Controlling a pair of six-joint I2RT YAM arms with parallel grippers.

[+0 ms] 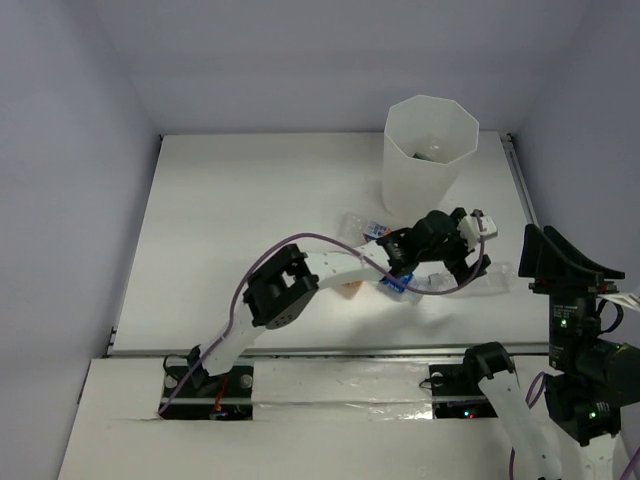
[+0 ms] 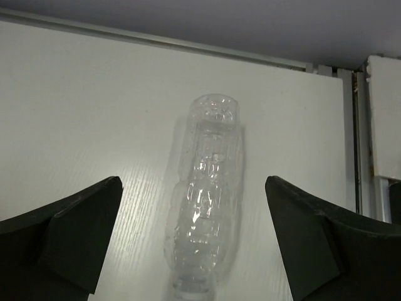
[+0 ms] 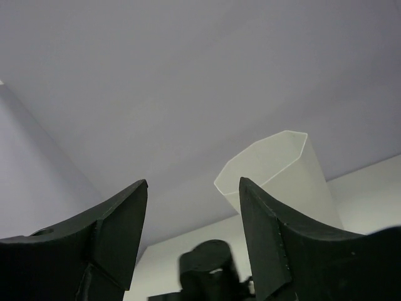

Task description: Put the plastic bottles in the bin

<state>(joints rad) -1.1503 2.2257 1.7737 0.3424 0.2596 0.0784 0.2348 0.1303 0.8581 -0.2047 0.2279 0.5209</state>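
Observation:
My left gripper needs to close on the narrow middle (image 1: 480, 283) (image 2: 205, 183) of the clear plastic bottle lying beneath it, near the table's edge rail.
A clear plastic bottle (image 2: 203, 207) lies on the white table between my left gripper's open fingers, apart from both. In the top view my left gripper (image 1: 468, 262) hovers over this bottle (image 1: 497, 278), right of centre. A labelled clear bottle (image 1: 365, 226) lies behind the left arm. A blue-labelled bottle (image 1: 393, 286) and an orange one (image 1: 348, 290) lie partly hidden under the arm. The translucent white bin (image 1: 430, 150) stands at the back right with a bottle inside. My right gripper (image 1: 560, 258) is open and empty, raised at the right; its view shows the bin (image 3: 282, 175).
The table's right edge rail (image 2: 360, 144) runs close to the clear bottle. The left arm's elbow (image 1: 280, 290) sits over the table's front middle. Grey walls enclose the table on three sides.

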